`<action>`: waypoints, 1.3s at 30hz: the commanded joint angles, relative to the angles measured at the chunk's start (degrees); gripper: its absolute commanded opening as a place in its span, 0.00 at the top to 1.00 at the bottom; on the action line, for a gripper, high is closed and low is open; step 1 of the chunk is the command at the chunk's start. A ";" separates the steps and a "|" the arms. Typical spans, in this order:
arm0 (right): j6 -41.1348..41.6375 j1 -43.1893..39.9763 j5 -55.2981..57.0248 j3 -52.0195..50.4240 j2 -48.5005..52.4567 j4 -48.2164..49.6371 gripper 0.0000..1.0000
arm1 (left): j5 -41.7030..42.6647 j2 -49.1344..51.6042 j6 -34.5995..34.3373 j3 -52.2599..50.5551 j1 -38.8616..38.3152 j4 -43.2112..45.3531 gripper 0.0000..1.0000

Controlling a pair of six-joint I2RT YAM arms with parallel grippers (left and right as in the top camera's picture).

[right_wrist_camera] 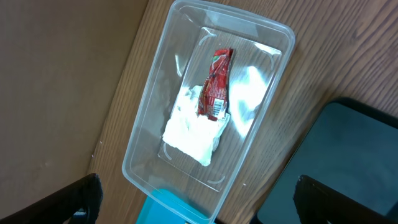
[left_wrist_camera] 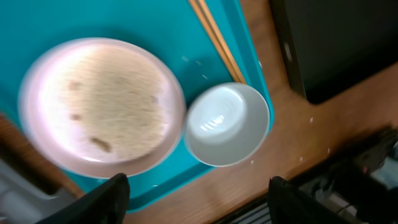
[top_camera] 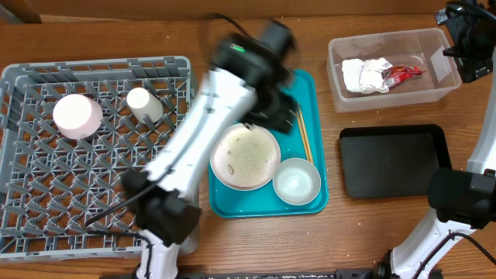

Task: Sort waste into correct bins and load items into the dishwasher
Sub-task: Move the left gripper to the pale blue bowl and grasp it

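Next, my left gripper moves over to the pale bowl and then closes on the bowl's rim (top_camera: 317,191) (left_wrist_camera: 266,121), on the side that faces the black tray.
A large white plate (top_camera: 246,156) with rice-like crumbs (left_wrist_camera: 109,99) lies on the teal tray (top_camera: 310,93), next to a pale bowl (top_camera: 297,180) and chopsticks (top_camera: 304,136). My left gripper (top_camera: 277,105) hovers over the tray's far part; in the left wrist view it (left_wrist_camera: 202,199) is open and empty above the plate (left_wrist_camera: 37,124), the bowl (left_wrist_camera: 227,124) and the chopsticks (left_wrist_camera: 217,40). The clear tub (top_camera: 434,93) holds the white napkin (top_camera: 366,75) and the red wrapper (top_camera: 403,74). My right gripper (top_camera: 465,43) is open and empty above the tub (right_wrist_camera: 143,143).
The grey dish rack (top_camera: 31,201) at the left holds a pinkish upturned cup (top_camera: 77,116) and a small white cup (top_camera: 144,105). The black tray (top_camera: 394,160) lies in front of the tub. The left arm stretches across the rack's right edge.
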 commanded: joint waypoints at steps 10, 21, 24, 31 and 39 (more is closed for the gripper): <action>-0.07 -0.11 0.55 0.15 -0.04 0.07 0.00 | -0.17 13.97 0.20 -2.58 -16.98 2.19 0.41; -0.07 -0.11 0.57 0.15 -0.04 0.07 0.00 | -4.59 16.57 -8.57 -2.93 -21.86 4.22 0.51; -0.07 -0.11 0.57 0.15 -0.04 0.07 0.00 | -10.47 16.57 -14.51 -3.37 -23.06 4.44 0.54; -0.07 -0.11 0.57 0.15 -0.04 0.07 0.00 | -14.03 16.57 -19.06 -7.96 -24.26 7.69 0.51; -0.07 -0.11 0.57 0.15 -0.04 0.07 0.00 | -10.60 16.57 -18.40 -13.79 -24.44 10.49 0.53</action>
